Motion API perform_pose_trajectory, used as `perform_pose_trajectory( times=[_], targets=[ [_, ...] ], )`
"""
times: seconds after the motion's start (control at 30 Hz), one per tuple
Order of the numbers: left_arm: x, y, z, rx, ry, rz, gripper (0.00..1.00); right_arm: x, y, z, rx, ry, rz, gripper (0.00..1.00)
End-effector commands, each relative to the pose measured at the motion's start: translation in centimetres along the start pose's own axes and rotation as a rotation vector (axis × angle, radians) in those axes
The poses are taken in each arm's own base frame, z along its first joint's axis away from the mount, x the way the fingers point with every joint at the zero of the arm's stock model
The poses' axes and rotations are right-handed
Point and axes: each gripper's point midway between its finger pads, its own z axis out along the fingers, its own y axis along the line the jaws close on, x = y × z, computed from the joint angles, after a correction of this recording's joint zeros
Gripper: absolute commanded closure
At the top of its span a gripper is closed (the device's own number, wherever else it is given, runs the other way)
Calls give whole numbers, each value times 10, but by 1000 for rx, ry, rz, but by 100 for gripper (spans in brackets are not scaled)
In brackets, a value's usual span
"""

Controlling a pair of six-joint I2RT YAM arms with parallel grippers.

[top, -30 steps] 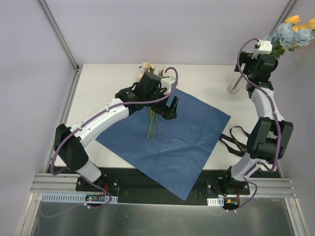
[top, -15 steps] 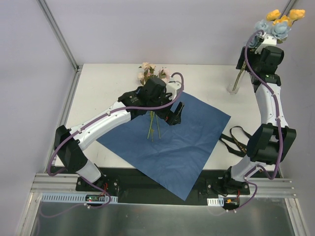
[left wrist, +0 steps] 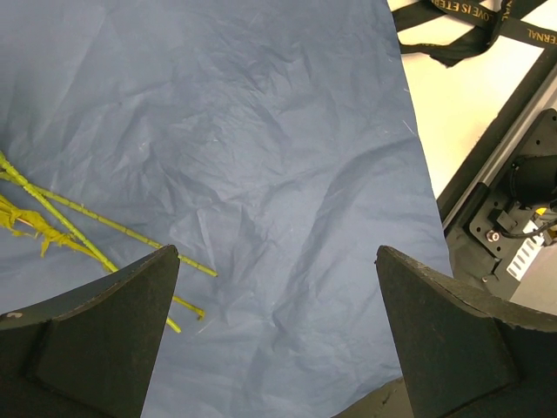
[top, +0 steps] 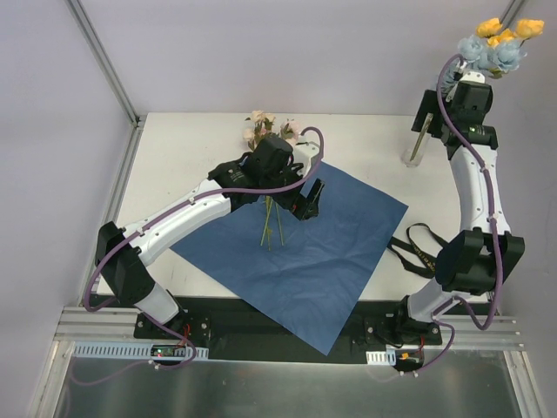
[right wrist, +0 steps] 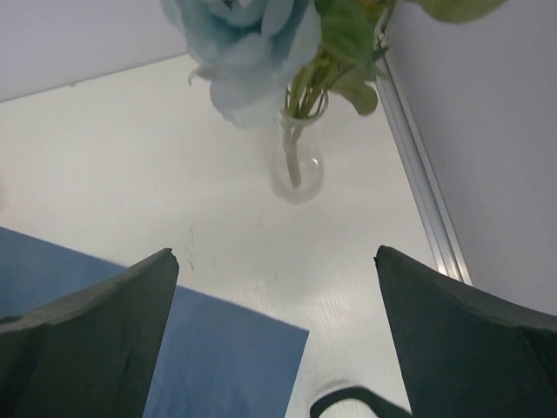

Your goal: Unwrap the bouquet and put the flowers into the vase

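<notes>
Next, my left gripper closes on the upper stems (top: 268, 200) (left wrist: 7, 212) of the cream flowers, just under their leaves, where the stems come together.
The bouquet lies unwrapped. Its blue paper (top: 305, 244) (left wrist: 261, 157) is spread flat on the table. Pink and cream flowers (top: 265, 129) rest at the paper's far edge, their green stems (top: 271, 222) (left wrist: 78, 231) on the sheet. My left gripper (top: 306, 198) (left wrist: 278, 331) hovers open and empty just right of the stems. The clear vase (top: 411, 157) (right wrist: 298, 170) stands at the back right and holds pale-blue and yellow flowers (top: 496, 42) (right wrist: 239, 52). Above and in front of the vase, my right gripper (top: 428, 117) (right wrist: 277, 335) is open and empty.
The black ribbon (top: 418, 248) (left wrist: 461, 26) lies on the table off the paper's right corner, by the right arm's base. A metal frame rail (right wrist: 422, 174) runs along the wall just right of the vase. The table's near edge (top: 261, 305) runs under the paper's front corner.
The right arm has risen and straightened away from the vase, and the blue and yellow flowers now stand more upright. The left gripper has shifted slightly right over the paper.
</notes>
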Motion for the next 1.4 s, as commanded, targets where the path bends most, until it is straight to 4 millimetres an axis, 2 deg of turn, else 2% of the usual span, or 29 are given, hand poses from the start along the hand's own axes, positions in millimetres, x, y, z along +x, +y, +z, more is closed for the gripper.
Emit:
perform_pose_trajectory(
  times=[0.0,0.03,0.07,0.17,0.2,0.23,0.27,0.3,0.33,0.37,0.4,0.47,0.5,0.53,0.6,0.63,0.7,0.8,0.87,0.93,1.0,1.13,1.17,1.2,1.27,1.37],
  targets=[
    [-11,5,-4,-35,-35,15,4,-5,-11,-49,79,9,96,0],
    [-11,8,-3,-40,-34,9,4,0,-14,-52,103,21,139,0],
    [-10,9,-1,-40,-28,2,4,15,-14,-54,110,63,154,0],
    [-9,22,3,-39,-16,-57,5,39,5,-59,41,120,229,0],
    [-11,25,3,-35,-18,-76,5,59,14,-56,16,173,239,0],
    [-10,38,5,-51,-12,-124,5,66,26,-60,-9,187,248,0],
    [-9,41,7,-33,-4,-151,6,74,36,-61,-33,205,244,0],
    [-10,46,8,-28,-3,-177,7,94,49,-60,-73,251,229,0],
    [-8,55,13,-32,8,-227,9,101,71,-65,-127,267,196,0],
    [-8,65,12,-25,12,-267,13,110,81,-67,-147,285,169,0],
    [-8,73,14,-30,13,-293,16,118,102,-73,-191,299,127,0],
    [-3,94,19,-59,26,-337,24,137,121,-78,-240,337,99,0],
    [0,102,21,-80,32,-345,29,145,143,-87,-319,362,85,0],
    [7,110,26,-100,53,-348,34,157,149,-88,-338,389,81,0],
    [12,128,29,-143,61,-367,45,165,166,-94,-390,406,85,0],
    [20,136,34,-156,84,-386,48,172,176,-98,-420,420,72,0],
    [22,149,35,-172,90,-412,54,182,191,-104,-473,445,48,0],
    [28,168,40,-207,105,-456,54,196,199,-108,-493,475,7,0],
    [34,186,43,-235,121,-503,48,200,202,-110,-508,482,-8,0],
    [38,200,48,-245,132,-549,46,207,203,-113,-524,497,-18,0],
    [37,205,53,-242,135,-570,46,215,203,-116,-536,513,-20,0],
    [46,222,70,-265,164,-604,51,224,204,-121,-564,521,-8,0],
    [41,226,72,-269,158,-604,53,225,204,-122,-570,525,-9,0],
    [49,229,79,-273,181,-618,55,228,204,-123,-573,530,-12,0],
    [48,233,84,-274,185,-624,62,232,201,-124,-572,536,-21,0],
    [56,237,94,-275,210,-640,65,236,195,-125,-558,536,-40,0]
  ],
)
